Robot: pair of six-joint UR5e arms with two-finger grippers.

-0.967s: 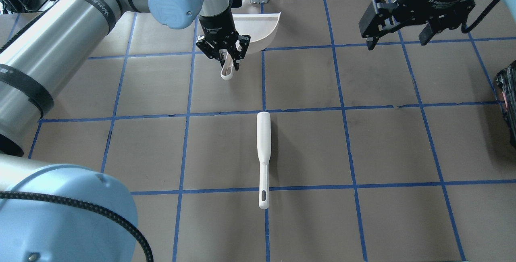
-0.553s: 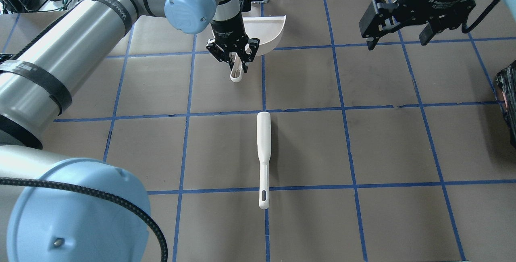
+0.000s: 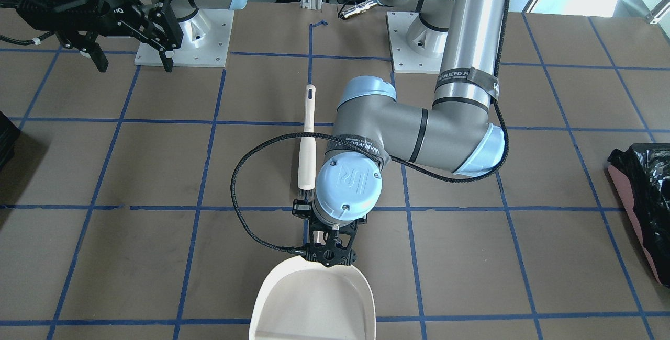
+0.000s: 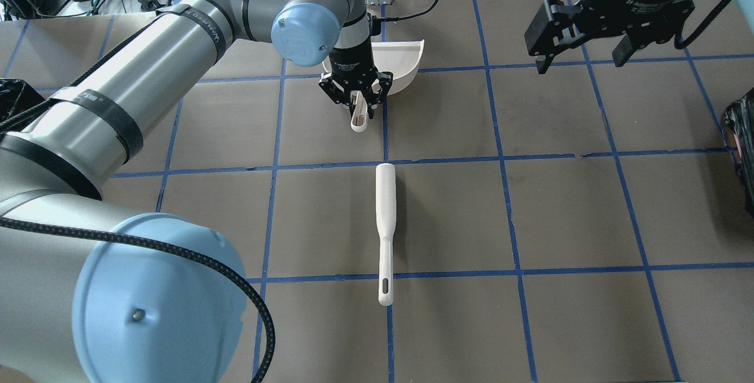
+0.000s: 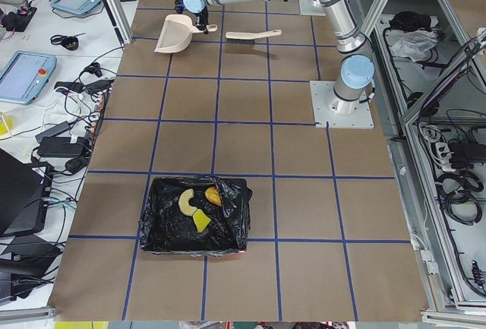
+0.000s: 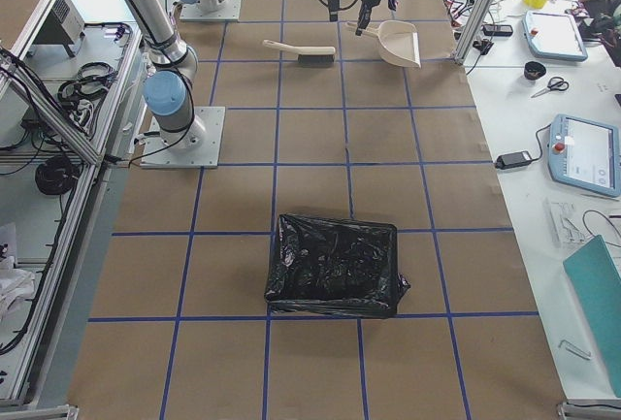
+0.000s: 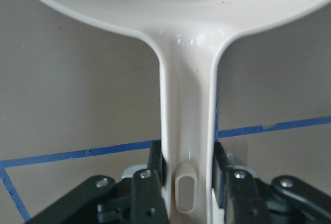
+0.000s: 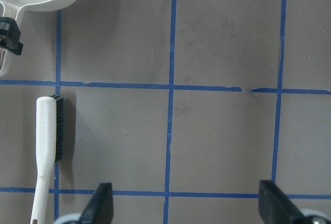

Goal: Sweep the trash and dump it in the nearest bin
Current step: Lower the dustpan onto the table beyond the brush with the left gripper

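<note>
The robot's left gripper should release the dustpan on the centre blue tape line (image 3: 301,289), just past the bristles of the brush.
The three pieces of trash (image 5: 199,206) lie inside the bin (image 5: 231,226), a black-bag-lined container at the table's left end; its pink side (image 3: 629,201) shows in the front-facing view. My left gripper (image 4: 357,99) is shut on the handle of a cream dustpan (image 4: 403,58) at the far middle of the table. In the left wrist view the handle (image 7: 187,110) runs between the two fingers. The pan (image 3: 314,303) holds nothing. My right gripper (image 4: 580,62) hangs open above the far right of the table, holding nothing.
A white brush (image 4: 385,218) with dark bristles lies on the table's centre line, just nearer than the dustpan. A second black-bag-lined container (image 6: 335,265) stands at the table's right end. Blue tape lines grid the brown tabletop.
My left gripper has carried the dustpan to the right and a little nearer, toward the centre line. The right arm and the brush have not moved.
</note>
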